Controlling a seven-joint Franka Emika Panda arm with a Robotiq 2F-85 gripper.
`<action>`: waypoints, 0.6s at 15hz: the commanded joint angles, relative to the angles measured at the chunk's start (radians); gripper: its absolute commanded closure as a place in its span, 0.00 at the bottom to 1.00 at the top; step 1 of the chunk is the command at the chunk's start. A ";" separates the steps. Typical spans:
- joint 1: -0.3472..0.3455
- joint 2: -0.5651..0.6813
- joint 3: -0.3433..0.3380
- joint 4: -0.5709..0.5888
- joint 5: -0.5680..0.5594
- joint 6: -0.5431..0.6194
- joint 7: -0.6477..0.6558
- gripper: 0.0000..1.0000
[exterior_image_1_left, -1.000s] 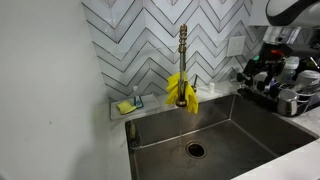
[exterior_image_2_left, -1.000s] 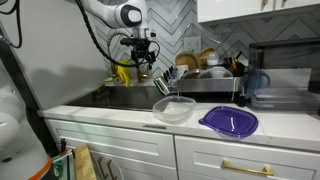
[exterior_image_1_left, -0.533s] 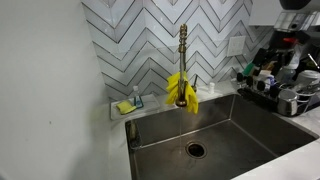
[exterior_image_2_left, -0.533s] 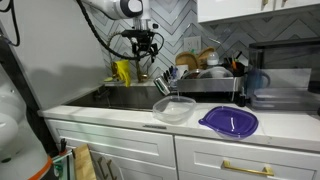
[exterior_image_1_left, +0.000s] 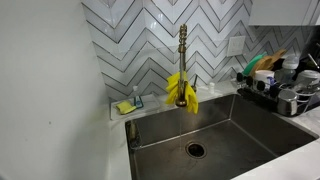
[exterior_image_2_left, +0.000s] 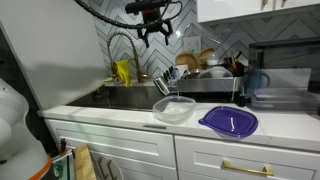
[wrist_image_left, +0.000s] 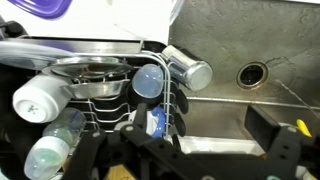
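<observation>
My gripper should next move to the clear bowl's rim (exterior_image_1_left: 316, 114), on the counter next to the purple lid, and close there.
My gripper (exterior_image_2_left: 152, 22) hangs high above the sink's back edge, near the top of an exterior view, jaws spread wide and holding nothing. It no longer appears in the exterior view facing the faucet (exterior_image_1_left: 183, 50). In the wrist view the gripper (wrist_image_left: 222, 122) comes in from the bottom with dark fingers (wrist_image_left: 264, 130) wide apart, over the edge between the sink (wrist_image_left: 225, 95) and the dish rack (wrist_image_left: 100, 100). Below it lie a steel bottle (wrist_image_left: 190, 68) and a blue cup (wrist_image_left: 148, 80) in the rack. Yellow rubber gloves drape over the faucet.
The dish rack (exterior_image_2_left: 205, 80) is full of dishes beside the sink (exterior_image_1_left: 215, 135). A clear bowl (exterior_image_2_left: 174, 109) and a purple lid (exterior_image_2_left: 230, 121) sit on the counter front. A sponge holder (exterior_image_1_left: 130, 103) stands on the ledge. Cabinets hang overhead at the right.
The arm has risen steadily, leaving the top of the faucet-side view, and drifted toward the dish rack. The jaws stayed open.
</observation>
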 joint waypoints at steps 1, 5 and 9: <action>0.000 -0.017 -0.024 -0.024 -0.002 0.025 -0.030 0.00; -0.007 -0.040 -0.041 -0.077 -0.002 0.064 -0.062 0.00; -0.022 -0.013 -0.077 -0.115 -0.005 0.064 -0.117 0.00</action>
